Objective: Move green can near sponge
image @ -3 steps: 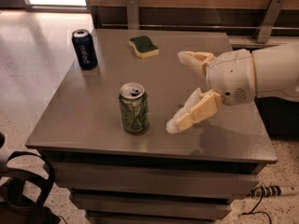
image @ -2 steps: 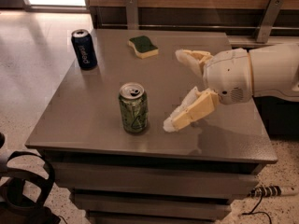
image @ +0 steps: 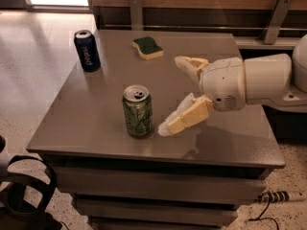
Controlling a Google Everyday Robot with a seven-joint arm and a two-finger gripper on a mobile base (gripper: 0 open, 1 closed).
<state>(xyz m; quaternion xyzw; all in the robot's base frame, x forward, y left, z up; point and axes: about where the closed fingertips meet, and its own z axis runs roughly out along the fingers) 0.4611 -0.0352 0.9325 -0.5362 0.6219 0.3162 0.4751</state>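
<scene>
My gripper needs to close next on the middle of the body (image: 140, 114) of the green can, under its silver top, to carry it toward the sponge.
The green can (image: 138, 111) stands upright near the front of the grey table (image: 96, 99), silver top and pull tab up. The sponge (image: 147, 48), dark green top over yellow, lies at the table's back middle. My gripper (image: 171, 96) reaches in from the right, just right of the can, with its cream fingers spread wide apart. The near finger (image: 184, 118) has its tip almost at the can's lower right side. The far finger (image: 190, 65) points toward the sponge. Nothing is between the fingers.
A dark blue Pepsi can (image: 87, 50) stands upright at the table's back left corner. A wooden wall with metal brackets (image: 136, 11) runs behind the table. A dark object (image: 24, 195) sits on the floor at front left, and a cable (image: 273, 198) lies at front right.
My gripper has moved left toward the green can, and its near fingertip now sits close beside the can. The cans and the sponge have not moved.
</scene>
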